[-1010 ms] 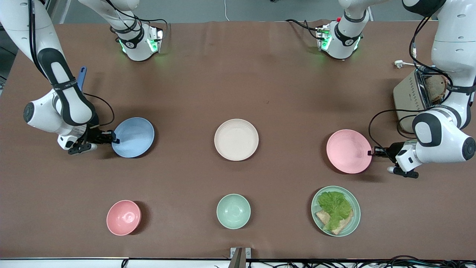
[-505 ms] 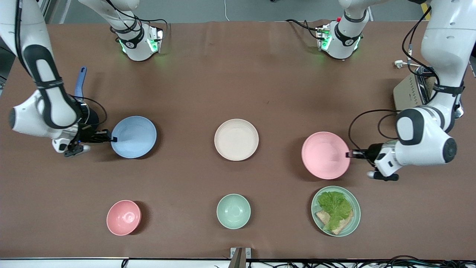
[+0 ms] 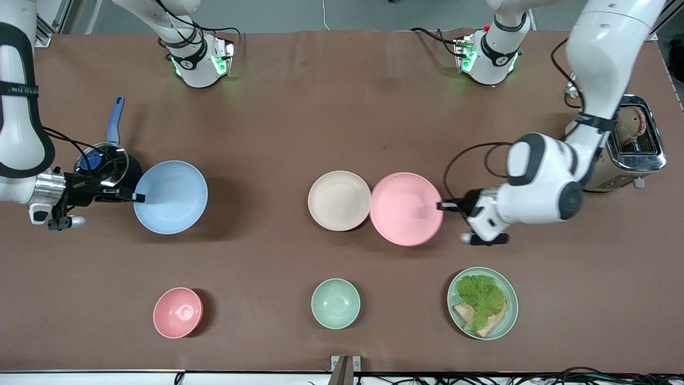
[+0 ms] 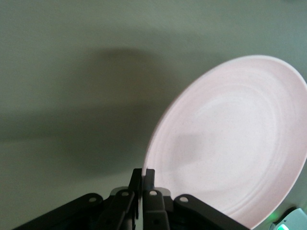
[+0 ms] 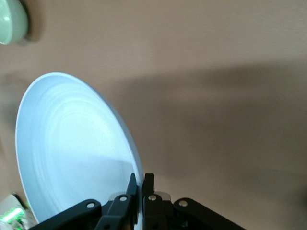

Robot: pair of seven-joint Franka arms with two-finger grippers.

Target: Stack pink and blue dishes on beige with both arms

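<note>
Next, my left gripper lets go of the pink plate in the middle of the beige plate (image 3: 341,197), behind the mint-green bowl.
The beige plate (image 3: 339,200) rests at the table's middle. My left gripper (image 3: 442,205) is shut on the rim of the pink plate (image 3: 406,208), which hangs in the air right beside the beige plate, its edge just overlapping it. In the left wrist view the pink plate (image 4: 235,143) takes up the right part of the frame beyond my left gripper (image 4: 145,173), with bare table at left. My right gripper (image 3: 140,197) is shut on the rim of the blue plate (image 3: 171,197), lifted over the table toward the right arm's end. The right wrist view shows the blue plate (image 5: 72,148) pinched by my right gripper (image 5: 139,179).
A small pink bowl (image 3: 178,312), a mint-green bowl (image 3: 335,303) and a green plate with lettuce and bread (image 3: 482,302) sit in a row nearer the camera. A pot with a blue handle (image 3: 107,155) stands by the right arm. A toaster (image 3: 630,141) stands by the left arm.
The left arm carried the pink plate from its end of the table to the beige plate's edge. The right arm lifted the blue plate and drew it slightly toward its own end.
</note>
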